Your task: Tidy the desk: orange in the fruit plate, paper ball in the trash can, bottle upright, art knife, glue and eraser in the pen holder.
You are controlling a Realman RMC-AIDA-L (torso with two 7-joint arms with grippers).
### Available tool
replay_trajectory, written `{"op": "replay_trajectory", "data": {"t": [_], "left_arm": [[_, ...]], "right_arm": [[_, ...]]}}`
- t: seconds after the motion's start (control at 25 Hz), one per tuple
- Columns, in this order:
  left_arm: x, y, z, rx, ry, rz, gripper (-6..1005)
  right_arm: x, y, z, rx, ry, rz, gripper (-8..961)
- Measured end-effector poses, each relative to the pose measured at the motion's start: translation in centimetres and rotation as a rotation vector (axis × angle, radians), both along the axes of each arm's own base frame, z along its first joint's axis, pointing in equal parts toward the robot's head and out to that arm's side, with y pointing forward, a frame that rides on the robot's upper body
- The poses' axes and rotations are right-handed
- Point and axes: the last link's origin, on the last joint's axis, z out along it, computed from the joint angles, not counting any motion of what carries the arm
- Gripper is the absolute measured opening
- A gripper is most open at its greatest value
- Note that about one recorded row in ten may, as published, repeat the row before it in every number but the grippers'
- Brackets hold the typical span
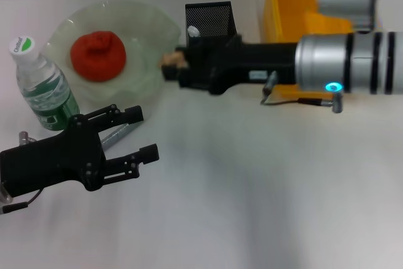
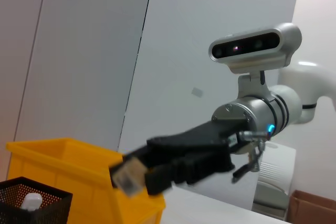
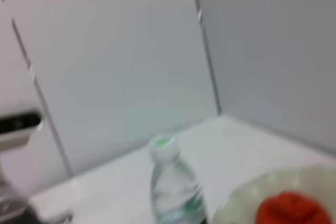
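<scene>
The robot's right gripper will release the tan eraser inside the black mesh pen holder [image 1: 212, 19], next to the item with the white cap.
My right gripper [image 1: 175, 65] reaches in from the right and is shut on the tan eraser [image 1: 169, 59], held in the air just left of the black mesh pen holder [image 1: 211, 19]. The left wrist view shows the same grip on the eraser [image 2: 127, 174]. A white-capped item [image 1: 192, 31] stands in the holder. The orange [image 1: 97, 56] lies in the pale-green fruit plate [image 1: 148, 36]. The bottle [image 1: 43, 86] stands upright at the left. My left gripper [image 1: 147, 133] is open and empty at the lower left, above a slim grey object [image 1: 118, 135]. The paper ball is out of view.
The yellow trash can [image 1: 286, 4] stands at the back right behind my right arm. The right wrist view shows the bottle [image 3: 173, 187], the orange [image 3: 291, 209] and the plate [image 3: 244, 200]. White desk [image 1: 264, 187] spreads in front.
</scene>
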Motion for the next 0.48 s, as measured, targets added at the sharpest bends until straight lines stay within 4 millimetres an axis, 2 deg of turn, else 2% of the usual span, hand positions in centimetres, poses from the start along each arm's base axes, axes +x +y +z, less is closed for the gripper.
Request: {"op": "replay_trajectory", "data": {"t": [0.12,0.16,0.2,0.36,0.48], "left_arm": [[0.0,0.0,0.0,0.0,0.0,0.001,779],[0.0,0.0,0.0,0.0,0.0,-0.001,779],[0.0,0.0,0.0,0.0,0.0,-0.001,779],[0.1,0.1,0.0,-0.001,-0.001,-0.006,779],[0.2,0.1,0.0,-0.001,0.0,-0.007,779]], "right_arm": [[1.1,0.7,0.9,0.075,0.061,0.011,462],[2.0,1.2,1.5,0.139,0.103,0.014,462],[2.0,1.2,1.5,0.139,0.103,0.014,462],[4.3,2.3,2.2,0.29,0.153,0.017,462],[5.1,2.5,2.2,0.348,0.153,0.032,462]]}}
